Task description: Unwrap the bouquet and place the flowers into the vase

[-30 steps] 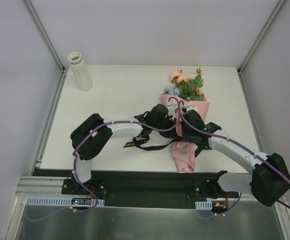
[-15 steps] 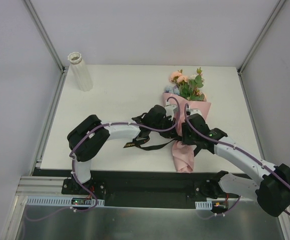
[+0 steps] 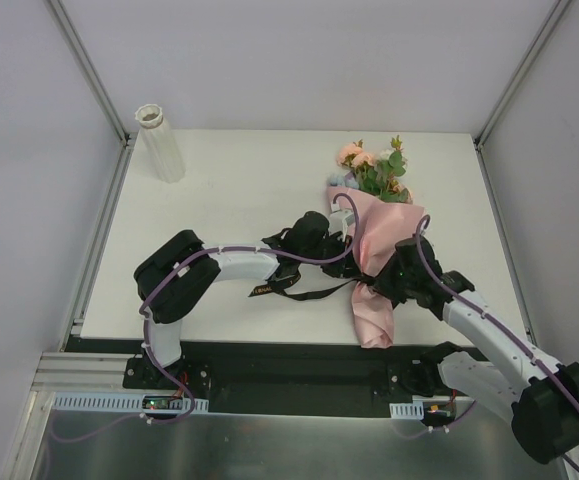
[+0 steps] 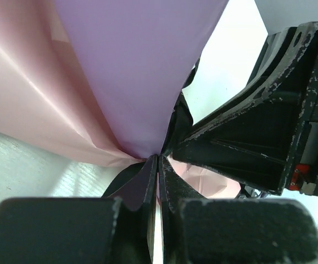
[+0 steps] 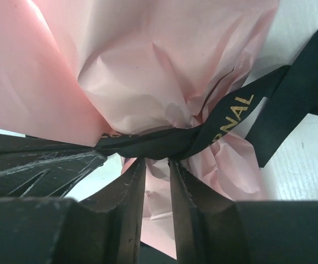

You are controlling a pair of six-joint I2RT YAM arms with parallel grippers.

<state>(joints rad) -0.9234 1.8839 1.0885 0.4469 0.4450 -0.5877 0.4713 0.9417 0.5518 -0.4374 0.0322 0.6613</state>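
I will open my right gripper, whose fingers are over the pink paper at the ribbon's lower edge, and pinch the ribbon's crossing [image 5: 199,137] to loosen it.
The bouquet [image 3: 381,235] lies on the table [image 3: 239,200] in pink-lilac paper, and its flowers [image 3: 374,170] point to the far side. A black ribbon [image 5: 224,115] with gold letters is knotted round its waist. One tail [image 3: 299,292] trails left. My left gripper [image 4: 159,159] is shut, its tips pinching the ribbon [image 4: 137,66] at that waist. My right gripper [image 5: 157,160] comes in from the right, its fingers a narrow gap apart just under the knot, holding nothing. In the top view both grippers, left [image 3: 354,272] and right [image 3: 374,285], meet at the waist. The white ribbed vase [image 3: 159,143] stands far left.
Grey enclosure walls with metal corner posts [image 3: 89,70] ring the table on three sides. The vase stands close to the left wall. My right gripper's black body [image 4: 257,126] fills the right of the left wrist view.
My right arm has drawn back to the right, from over the bouquet to its right side. Its jaws opened, then narrowed. The bouquet's top tilted slightly right. The left arm held still.
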